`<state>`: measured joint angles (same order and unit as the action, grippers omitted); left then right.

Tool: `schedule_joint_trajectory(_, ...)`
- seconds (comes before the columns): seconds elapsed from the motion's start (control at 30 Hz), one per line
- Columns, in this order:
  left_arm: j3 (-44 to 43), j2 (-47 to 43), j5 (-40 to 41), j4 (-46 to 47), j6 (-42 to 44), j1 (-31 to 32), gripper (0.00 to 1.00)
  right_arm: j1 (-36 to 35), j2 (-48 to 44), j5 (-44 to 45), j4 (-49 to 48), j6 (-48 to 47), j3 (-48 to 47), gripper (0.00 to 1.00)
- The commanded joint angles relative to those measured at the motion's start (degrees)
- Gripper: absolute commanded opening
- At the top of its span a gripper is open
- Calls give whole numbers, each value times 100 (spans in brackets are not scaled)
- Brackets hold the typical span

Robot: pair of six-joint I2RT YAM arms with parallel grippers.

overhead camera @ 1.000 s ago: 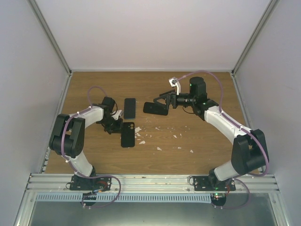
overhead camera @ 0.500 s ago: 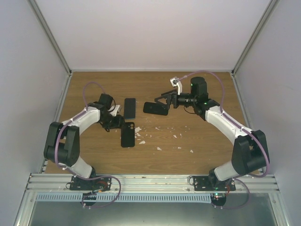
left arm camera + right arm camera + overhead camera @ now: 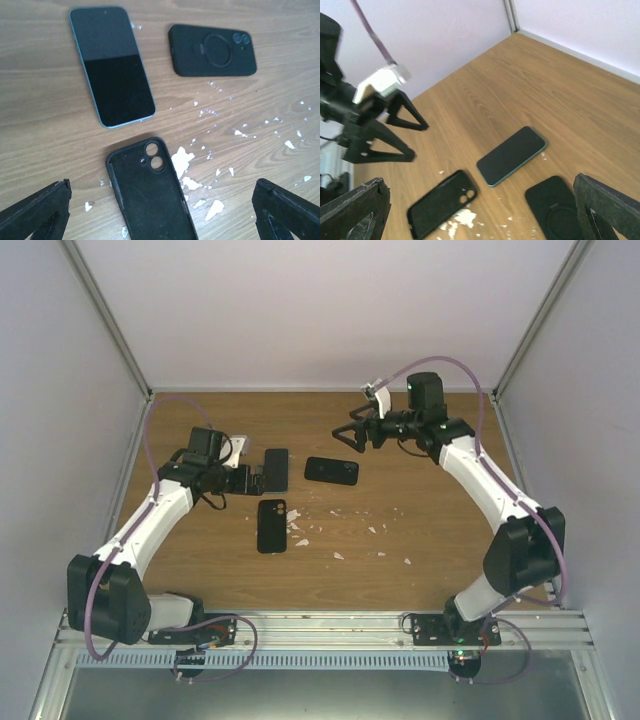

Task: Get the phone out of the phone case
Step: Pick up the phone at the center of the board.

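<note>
My right gripper will close on the long sides (image 3: pixel 341 473) (image 3: pixel 567 233) of the second black case, at the spot where its ring meets the end that has the camera lenses.
The phone (image 3: pixel 276 469) lies bare and screen up on the wooden table, with its teal edge plain in the left wrist view (image 3: pixel 111 65) and the right wrist view (image 3: pixel 511 155). Just in front of it the empty black phone case (image 3: pixel 271 525) lies inside up (image 3: pixel 150 190) (image 3: pixel 442 202), its two camera holes showing. My left gripper (image 3: pixel 248 478) stands open left of the phone, above the table and touching nothing (image 3: pixel 161 200). Further back, my right gripper (image 3: pixel 346 436) hangs open and empty (image 3: pixel 480 210).
A second black case (image 3: pixel 332 471) lies back up to the right of the phone, with a ring and camera lenses (image 3: pixel 212 50) (image 3: pixel 555 207). White flakes (image 3: pixel 300 535) litter the table's middle. Grey walls close in the left, right and back.
My left gripper opened, let go of the empty case and rose. My right gripper rose and moved toward the back, away from the second case, which now lies flat.
</note>
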<state>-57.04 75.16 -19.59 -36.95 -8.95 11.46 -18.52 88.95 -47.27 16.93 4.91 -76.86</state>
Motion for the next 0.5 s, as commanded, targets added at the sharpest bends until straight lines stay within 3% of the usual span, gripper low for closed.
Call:
schedule_joint_trajectory(0.0, -147, -295, -211, 440, 86, -45, 99, 22, 633, 368, 1618, -1556, -817, 100)
schedule_joint_trajectory(0.23, -227, -406, -301, 487, 168, -47, 99, -13, 1612, 882, 2620, -2811, -1690, 100)
schedule_joint_trajectory(0.47, -14, -567, -698, 549, 282, -55, 99, -37, 2529, 1324, 2975, -3737, -2049, 100)
